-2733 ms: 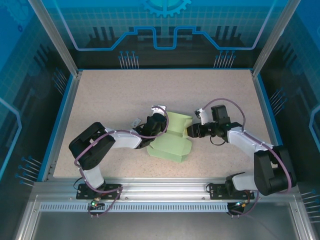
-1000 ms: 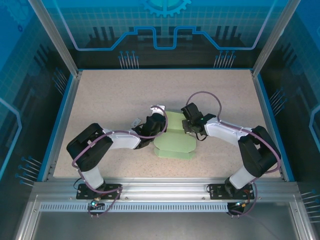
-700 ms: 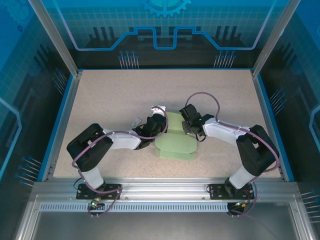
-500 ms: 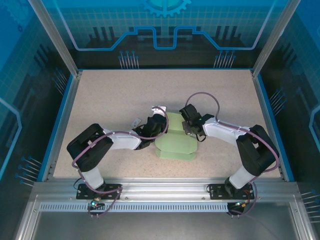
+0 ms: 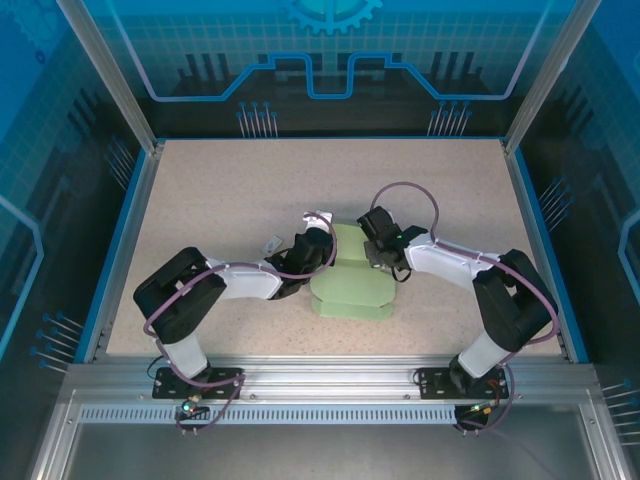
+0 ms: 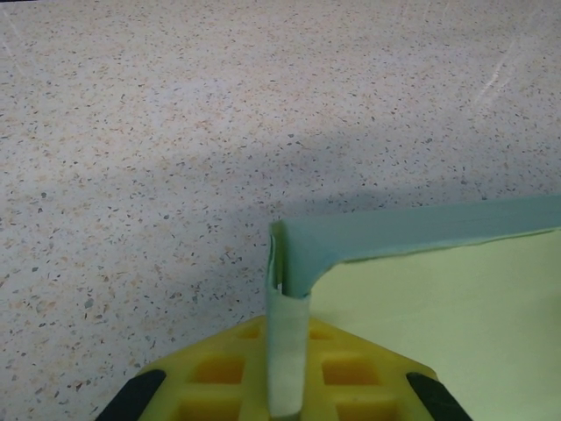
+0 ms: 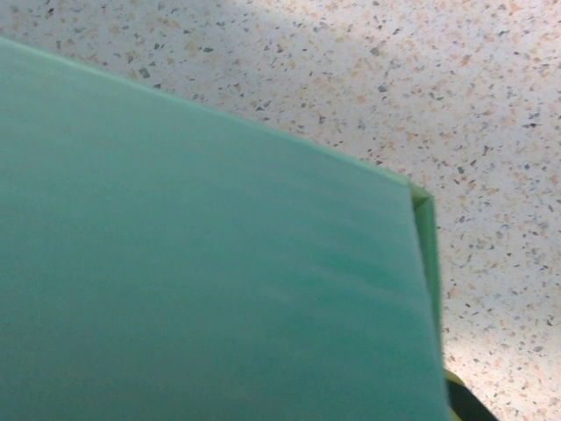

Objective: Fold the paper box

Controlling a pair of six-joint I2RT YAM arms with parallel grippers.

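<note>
My right gripper will open, back away and pinch the paper box's side close to the corner (image 7: 430, 254), because that side gapes from its green panel at the box's corner.
The paper box (image 5: 350, 285) is pale mint-green card, partly folded, lying mid-table between both arms. My left gripper (image 5: 318, 250) reaches its left far edge. In the left wrist view the yellow fingers (image 6: 219, 377) are shut on a narrow upright strip of the box (image 6: 286, 351), and a green panel (image 6: 438, 298) runs off to the right. My right gripper (image 5: 375, 250) sits against the box's far right side. A broad green panel (image 7: 210, 263) covers its jaws in the right wrist view, so their state is hidden.
The speckled table (image 5: 230, 190) is bounded by a blue rim (image 5: 130, 230) and metal frame posts. A tiny white scrap (image 5: 272, 243) lies beside the left forearm. Open tabletop stretches behind and to both sides of the box.
The right arm has swung in from the right onto the box's far right side, and the card there has folded over more compactly. Over the last second almost nothing moved.
</note>
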